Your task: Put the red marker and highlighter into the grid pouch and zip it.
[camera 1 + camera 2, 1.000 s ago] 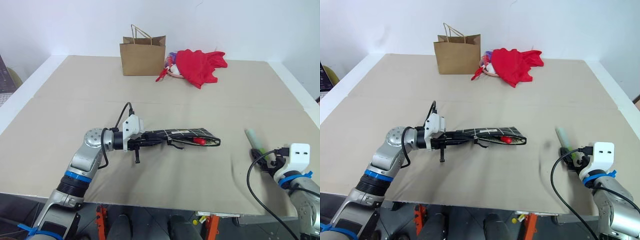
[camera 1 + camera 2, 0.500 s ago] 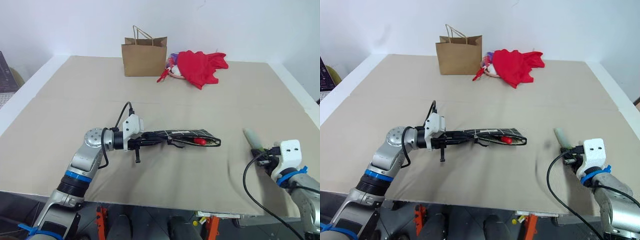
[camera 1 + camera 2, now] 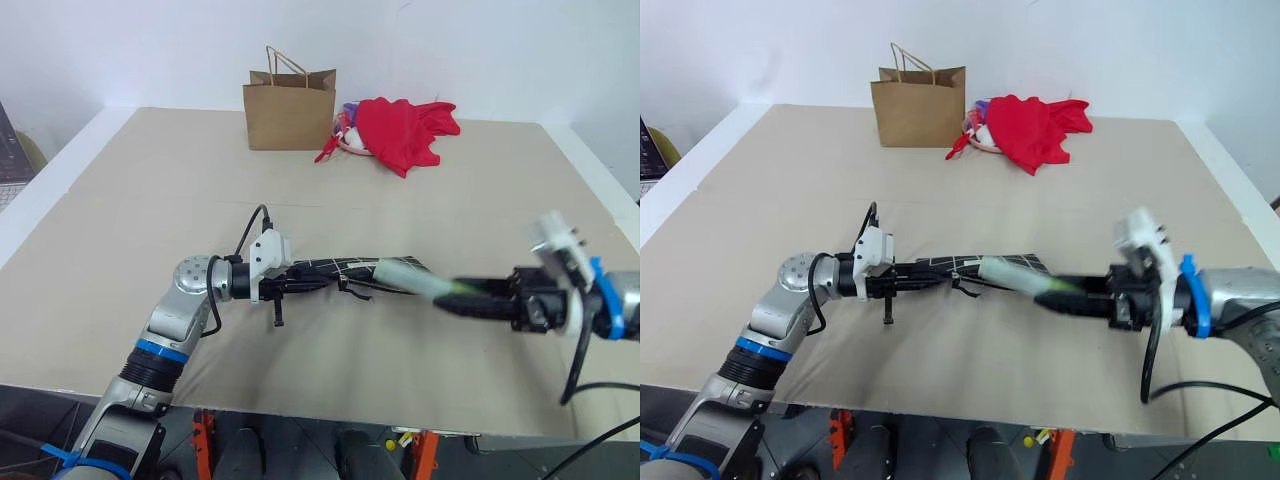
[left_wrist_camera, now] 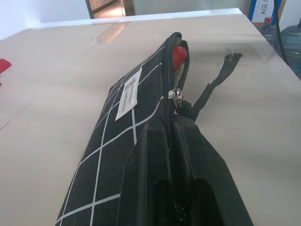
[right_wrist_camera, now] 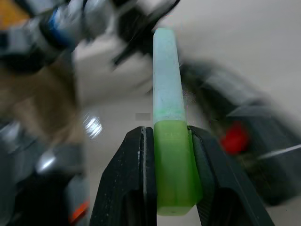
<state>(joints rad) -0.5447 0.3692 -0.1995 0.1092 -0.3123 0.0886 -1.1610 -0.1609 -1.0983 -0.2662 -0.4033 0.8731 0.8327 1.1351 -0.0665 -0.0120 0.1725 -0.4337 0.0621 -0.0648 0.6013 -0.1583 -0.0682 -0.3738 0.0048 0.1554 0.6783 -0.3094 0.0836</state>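
Observation:
The robot's right gripper needs to release the highlighter inside the grid pouch's opening [image 3: 385, 280] [image 5: 214, 110], next to the red marker's cap.
My left gripper [image 3: 292, 284] is shut on one end of the grid pouch [image 3: 352, 268], holding it out level above the table. The pouch's mouth stands open, with the red marker [image 4: 178, 52] and its red cap inside. My right gripper [image 3: 455, 298] is shut on the bright green end of the highlighter [image 3: 405, 276]. The highlighter points left, and its pale end overlaps the pouch's open end. I cannot tell whether that tip is inside. The right wrist view shows the highlighter [image 5: 165, 80] clamped between both fingers.
A brown paper bag [image 3: 290, 110] and a red cloth [image 3: 405, 130] sit at the table's far edge. The pouch's black zipper pull cord [image 4: 214, 84] hangs loose beside the mouth. Bare beige tabletop [image 3: 150, 200] lies around both arms.
My right gripper closed on the highlighter at the table's right, lifted it and swung left to the pouch's open end. The left gripper and pouch stayed put.

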